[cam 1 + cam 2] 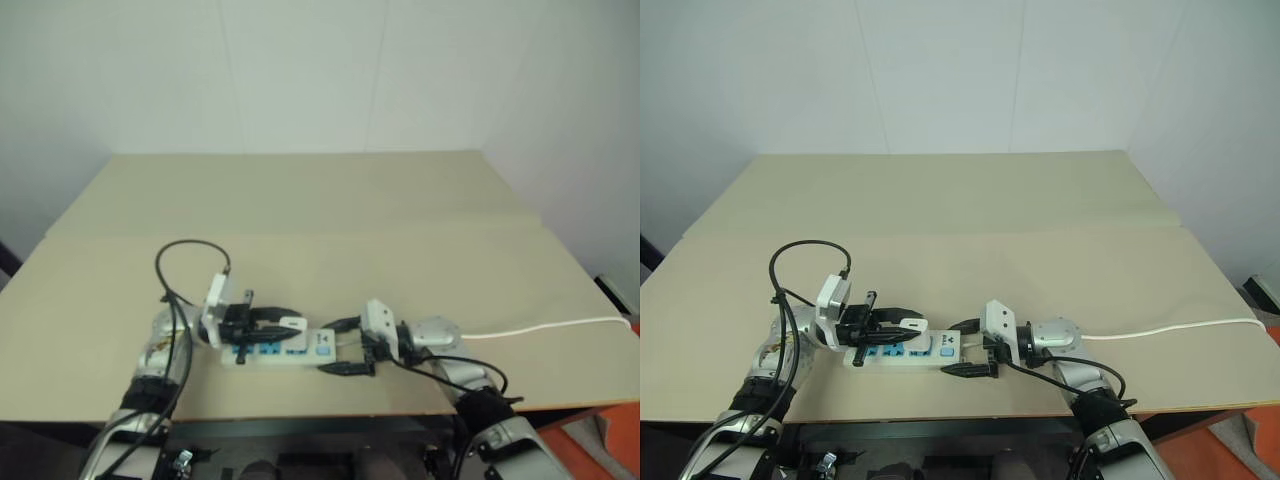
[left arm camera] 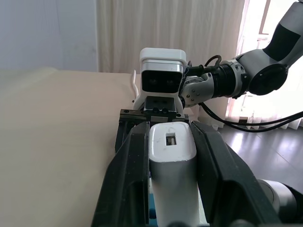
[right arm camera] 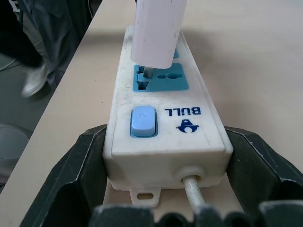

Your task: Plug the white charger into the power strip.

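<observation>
I need to release the white charger with my left gripper in the blue socket (image 1: 296, 342) (image 2: 177, 220) beside the switch of the power strip.
The power strip (image 1: 285, 352) lies near the table's front edge, a white bar with blue sockets and a blue switch (image 3: 143, 121) at its right end. My right gripper (image 1: 958, 348) has its black fingers (image 3: 78, 161) pressed against both sides of that switch end. My left gripper (image 1: 285, 322) is shut on the white charger (image 2: 173, 165), pointing right along the strip. The charger (image 3: 156, 33) stands over the blue socket (image 3: 161, 78) next to the switch. Its prongs reach that socket's slots, and its body is a little above the face.
The strip's thin white cord (image 1: 560, 325) runs right across the tan table (image 1: 300, 200) to its edge. A black cable loop (image 1: 190, 245) arcs above my left wrist. Someone's shoe (image 3: 33, 82) is on the floor beside the table.
</observation>
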Motion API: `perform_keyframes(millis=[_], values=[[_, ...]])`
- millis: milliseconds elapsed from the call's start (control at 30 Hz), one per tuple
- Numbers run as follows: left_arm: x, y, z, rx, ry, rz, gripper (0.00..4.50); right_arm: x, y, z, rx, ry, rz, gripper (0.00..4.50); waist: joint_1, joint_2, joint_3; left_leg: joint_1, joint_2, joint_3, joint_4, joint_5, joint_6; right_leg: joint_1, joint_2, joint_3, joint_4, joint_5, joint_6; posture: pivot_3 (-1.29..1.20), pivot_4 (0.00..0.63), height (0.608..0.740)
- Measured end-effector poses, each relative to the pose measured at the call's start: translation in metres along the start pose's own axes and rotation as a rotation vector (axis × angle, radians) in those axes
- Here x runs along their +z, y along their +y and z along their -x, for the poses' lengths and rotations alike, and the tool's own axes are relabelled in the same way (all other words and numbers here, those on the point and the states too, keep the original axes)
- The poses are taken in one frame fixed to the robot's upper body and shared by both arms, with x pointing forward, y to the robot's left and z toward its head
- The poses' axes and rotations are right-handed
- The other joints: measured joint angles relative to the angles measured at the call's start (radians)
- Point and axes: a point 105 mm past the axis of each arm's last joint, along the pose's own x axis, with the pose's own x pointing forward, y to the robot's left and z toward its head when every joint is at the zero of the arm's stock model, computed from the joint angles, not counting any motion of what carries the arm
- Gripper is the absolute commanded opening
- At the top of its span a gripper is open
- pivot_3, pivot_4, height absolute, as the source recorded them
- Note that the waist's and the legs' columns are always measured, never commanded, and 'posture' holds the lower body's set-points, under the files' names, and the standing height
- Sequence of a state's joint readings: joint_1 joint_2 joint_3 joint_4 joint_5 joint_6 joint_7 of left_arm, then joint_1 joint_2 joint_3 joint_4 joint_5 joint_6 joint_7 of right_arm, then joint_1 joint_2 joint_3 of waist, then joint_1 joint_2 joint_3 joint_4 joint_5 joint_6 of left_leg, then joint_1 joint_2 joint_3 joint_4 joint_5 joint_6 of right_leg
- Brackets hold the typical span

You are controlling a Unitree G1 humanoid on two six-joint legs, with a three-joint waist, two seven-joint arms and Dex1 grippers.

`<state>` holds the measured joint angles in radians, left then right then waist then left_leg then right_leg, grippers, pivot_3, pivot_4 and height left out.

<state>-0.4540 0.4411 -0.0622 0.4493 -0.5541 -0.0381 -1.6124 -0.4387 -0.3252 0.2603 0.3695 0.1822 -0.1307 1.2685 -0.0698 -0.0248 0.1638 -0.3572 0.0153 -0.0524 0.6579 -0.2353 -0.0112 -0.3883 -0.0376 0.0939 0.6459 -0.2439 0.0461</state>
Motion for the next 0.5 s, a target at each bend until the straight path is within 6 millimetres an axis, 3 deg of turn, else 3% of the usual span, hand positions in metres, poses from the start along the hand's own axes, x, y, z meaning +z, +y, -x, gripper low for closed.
perform_keyframes(millis=[500], values=[[-0.0017, -0.003, 0.0025, 0.009, -0.031, 0.011, 0.99, 0.0003, 0.0009, -0.0004, 0.0, -0.006, 0.009, 3.4, -0.001, 0.0, 0.0, 0.0, 0.0, 0.0, -0.001, 0.0, 0.0, 0.0, 0.0, 0.0, -0.001, -0.001, 0.0, 0.0, 0.15, 0.74]])
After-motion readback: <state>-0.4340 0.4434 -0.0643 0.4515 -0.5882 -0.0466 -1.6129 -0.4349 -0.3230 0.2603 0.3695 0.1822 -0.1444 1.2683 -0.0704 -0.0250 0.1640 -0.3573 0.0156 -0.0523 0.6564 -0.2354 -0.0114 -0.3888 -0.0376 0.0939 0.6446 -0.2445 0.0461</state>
